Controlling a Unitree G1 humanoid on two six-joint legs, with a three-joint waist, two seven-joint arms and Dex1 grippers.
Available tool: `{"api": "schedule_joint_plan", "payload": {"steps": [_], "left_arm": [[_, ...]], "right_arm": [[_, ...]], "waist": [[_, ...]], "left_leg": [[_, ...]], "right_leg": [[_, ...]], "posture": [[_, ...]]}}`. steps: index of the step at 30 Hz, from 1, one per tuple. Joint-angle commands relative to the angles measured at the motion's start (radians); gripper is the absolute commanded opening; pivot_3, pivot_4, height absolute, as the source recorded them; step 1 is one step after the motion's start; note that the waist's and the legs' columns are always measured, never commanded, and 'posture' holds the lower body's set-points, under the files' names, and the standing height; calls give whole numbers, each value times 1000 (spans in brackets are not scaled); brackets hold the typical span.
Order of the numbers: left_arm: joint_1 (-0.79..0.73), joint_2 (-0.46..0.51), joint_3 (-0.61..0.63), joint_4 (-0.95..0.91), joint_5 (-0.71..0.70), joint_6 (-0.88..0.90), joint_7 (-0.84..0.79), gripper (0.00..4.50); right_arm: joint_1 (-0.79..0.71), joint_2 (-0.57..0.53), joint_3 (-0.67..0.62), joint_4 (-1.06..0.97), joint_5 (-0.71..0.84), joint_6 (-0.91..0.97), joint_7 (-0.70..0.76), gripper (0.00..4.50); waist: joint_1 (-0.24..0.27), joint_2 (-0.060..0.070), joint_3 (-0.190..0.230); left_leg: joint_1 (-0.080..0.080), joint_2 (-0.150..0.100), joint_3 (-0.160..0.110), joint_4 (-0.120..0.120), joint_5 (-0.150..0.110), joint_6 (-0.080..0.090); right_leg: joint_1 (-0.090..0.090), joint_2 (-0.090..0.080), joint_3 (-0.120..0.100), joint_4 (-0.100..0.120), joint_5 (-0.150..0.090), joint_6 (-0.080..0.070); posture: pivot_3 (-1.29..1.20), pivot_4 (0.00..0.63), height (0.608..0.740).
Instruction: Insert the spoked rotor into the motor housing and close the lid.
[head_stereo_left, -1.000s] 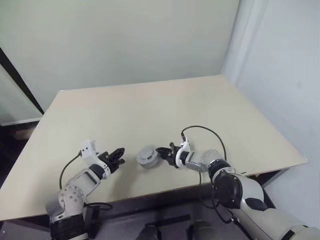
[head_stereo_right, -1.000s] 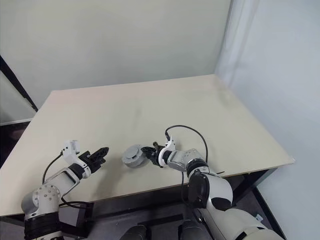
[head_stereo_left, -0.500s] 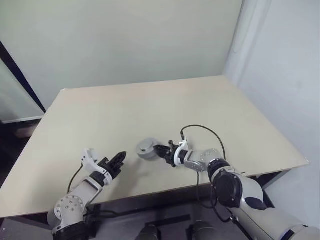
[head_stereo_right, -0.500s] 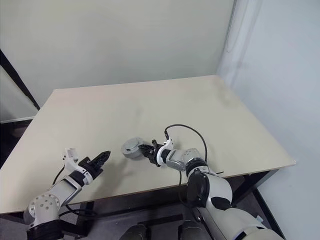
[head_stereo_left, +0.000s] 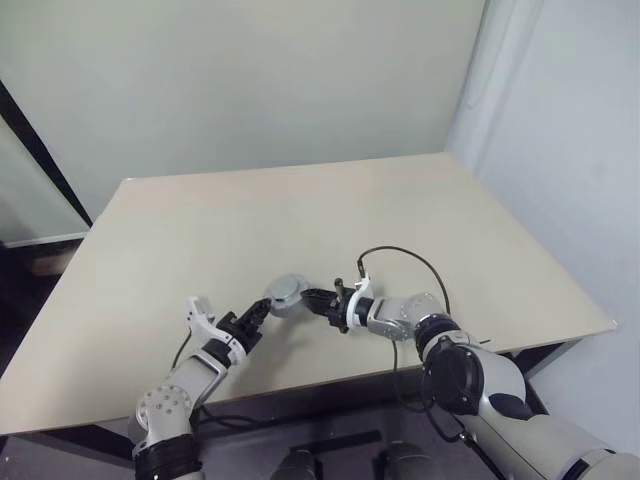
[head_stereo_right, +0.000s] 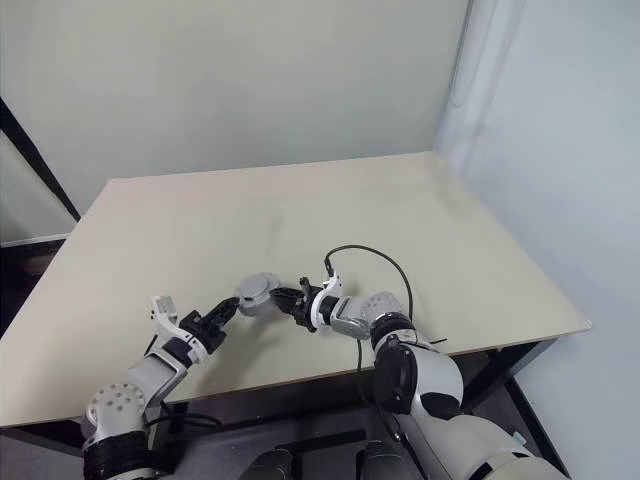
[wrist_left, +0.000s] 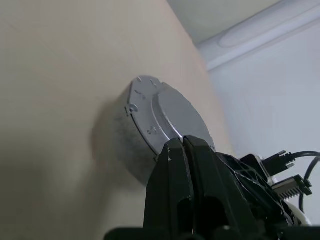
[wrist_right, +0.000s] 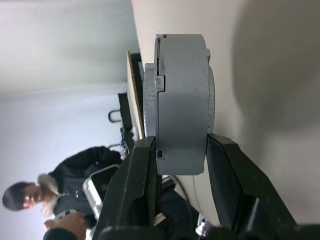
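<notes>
My left gripper is closed at the lid's rim. I should open it and take the motor housing (head_stereo_left: 288, 292) from my right gripper across the housing's flat sides.
My right gripper (head_stereo_left: 306, 297) is shut on the grey round motor housing (head_stereo_left: 285, 292), which is held roughly flat just over the table (head_stereo_left: 300, 210), its round face up. In the right wrist view its two fingers (wrist_right: 140, 170) clamp the housing (wrist_right: 182, 100) from both flat sides, and the housing's lid (wrist_right: 150, 95) is a thin flanged disc against one face. My left gripper (head_stereo_left: 258, 312) is shut, with its tips (wrist_left: 182, 146) at the housing's (wrist_left: 150, 125) rim; I cannot tell if they touch. The spoked rotor is hidden.
A black cable (head_stereo_left: 400, 255) loops over the table behind my right wrist. A person (wrist_right: 45, 200) in dark clothes sits beyond the table's edge. A wall stands close on the right.
The housing was already in my right gripper, which has raised it slightly. My left gripper has swung right, up to the housing, while rolling.
</notes>
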Motion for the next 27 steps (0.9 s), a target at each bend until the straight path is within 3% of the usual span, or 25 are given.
{"api": "schedule_joint_plan", "payload": {"steps": [1, 7, 10, 20, 27], "left_arm": [[-34, -6, -12, 11, -31, -17, -20, 0], [-43, 9, -32, 46, -48, 18, -65, 0], [-26, 21, -22, 36, -65, 19, -88, 866], [63, 60, 21, -45, -180, 64, -66, 4346], [105, 49, 26, -45, -201, 39, -31, 4500]], "right_arm": [[-55, 36, 0, -56, 48, 29, 55, 1217], [-51, 40, 13, -71, 46, 38, 56, 1217], [-49, 39, 16, -74, 47, 36, 55, 1217], [-58, 21, 5, -71, 60, 15, 47, 1216], [-65, 17, -2, -70, 71, 11, 45, 1216]], "waist": [[0, 0, 0], [0, 0, 0], [0, 0, 0], [0, -1, 0], [0, -1, -1]], "left_leg": [[0, 0, 0, 0, 0, 0], [0, 0, 0, 1, 0, 0], [0, 0, 0, 1, 0, 0], [1, 0, -1, 1, 0, 0], [1, 0, -1, 3, 0, 0]], "right_leg": [[0, 0, 0, 0, 0, 0], [1, 0, 0, 0, 0, 1], [1, 0, 0, 1, 0, 1], [1, 0, 0, 1, 0, 0], [2, 0, 0, 1, 0, 0]], "posture": [[0, 0, 740], [0, 0, 740], [0, 0, 740], [0, 0, 740], [0, 0, 740]]}}
